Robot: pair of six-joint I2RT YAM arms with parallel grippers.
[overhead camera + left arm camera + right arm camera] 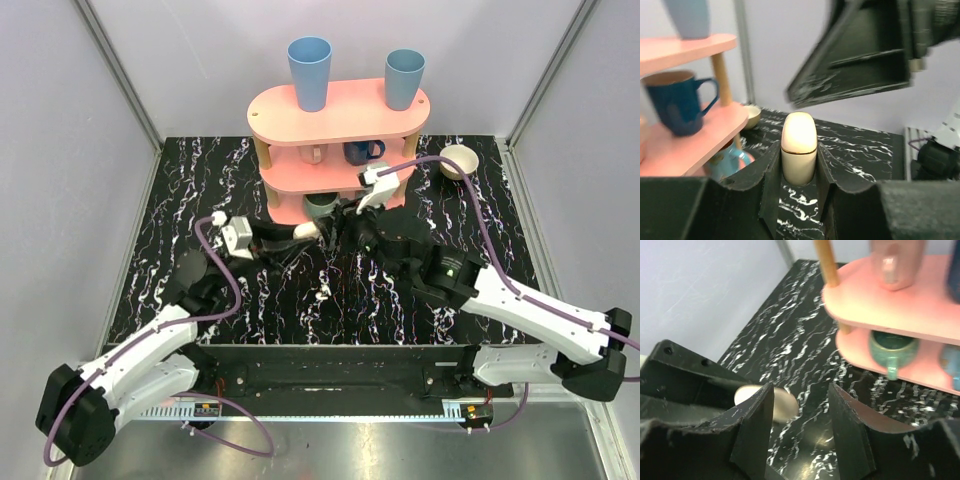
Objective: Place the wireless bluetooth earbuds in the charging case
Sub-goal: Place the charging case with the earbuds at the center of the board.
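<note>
The robot's left gripper should set the cream charging case down and let go of it on the table (279,276) beside the tiny white piece before the rack.
The cream charging case (799,145) stands upright with its lid down, a thin gold seam round it. My left gripper (799,156) is shut on its lower half, high above the black marbled table (200,190). From above, the case (322,229) shows in front of the pink rack. My right gripper (800,396) is open with only table between its fingers. It hovers close over the case (784,404), which peeks out behind its left finger. A tiny white piece (322,294) on the table may be one of the earbuds; it is too small to be sure.
A pink three-tier rack (340,112) stands at the back with two blue cups on top and mugs on its shelves. A dark blue mug (677,105) and a green mug (892,347) are near the grippers. A beige bowl (460,161) sits at the back right.
</note>
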